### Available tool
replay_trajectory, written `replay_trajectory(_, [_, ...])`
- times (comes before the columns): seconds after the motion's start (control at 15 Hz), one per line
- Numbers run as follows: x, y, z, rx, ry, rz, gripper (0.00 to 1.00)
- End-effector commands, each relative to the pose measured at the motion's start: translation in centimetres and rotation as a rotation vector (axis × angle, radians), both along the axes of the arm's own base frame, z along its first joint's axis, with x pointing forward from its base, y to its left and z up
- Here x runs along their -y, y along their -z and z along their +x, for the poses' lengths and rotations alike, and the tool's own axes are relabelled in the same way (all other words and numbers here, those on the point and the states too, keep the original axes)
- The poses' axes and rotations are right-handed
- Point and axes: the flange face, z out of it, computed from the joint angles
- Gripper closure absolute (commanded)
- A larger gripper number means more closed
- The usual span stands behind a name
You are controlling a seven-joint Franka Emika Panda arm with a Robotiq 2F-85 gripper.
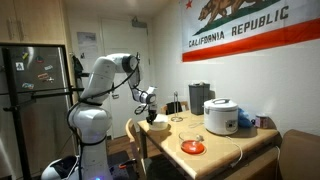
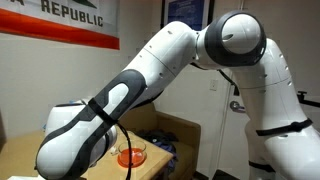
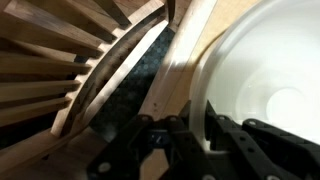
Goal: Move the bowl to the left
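The bowl, now at the table's near corner, will be set down by my gripper on the bare wood (image 1: 177, 131) next to the orange-red dish.
The small white bowl (image 1: 158, 124) sits at the near corner of the wooden table (image 1: 230, 140), by the robot. In the wrist view the bowl (image 3: 262, 70) fills the right side. My gripper (image 1: 150, 113) is down at the bowl. In the wrist view its two black fingers (image 3: 198, 126) straddle the bowl's rim, one inside and one outside, and are shut on it. The bowl is hidden behind the arm in an exterior view where the white arm (image 2: 190, 60) fills the picture.
A clear glass bowl with an orange-red bottom (image 1: 192, 147) (image 2: 130, 156) stands on the table's front part. A large white rice cooker (image 1: 221, 116), a black box (image 1: 199, 96) and a glass (image 1: 177, 108) stand further back. A wooden chair (image 1: 135, 135) (image 3: 60, 50) stands right beside the bowl's corner.
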Motion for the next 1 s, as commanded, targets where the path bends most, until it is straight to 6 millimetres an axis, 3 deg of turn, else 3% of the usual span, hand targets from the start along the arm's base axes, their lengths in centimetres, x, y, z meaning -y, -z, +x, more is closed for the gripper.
replay_trajectory(0.0, [-0.3, 0.0, 0.3, -0.004, -0.01, -0.009, 0.93])
replay_trajectory(0.2, [1.2, 0.0, 1.2, -0.004, 0.023, -0.001, 0.93])
replay_trajectory(0.93, [12.4, 1.4, 4.7, -0.046, 0.294, 0.055, 0.93])
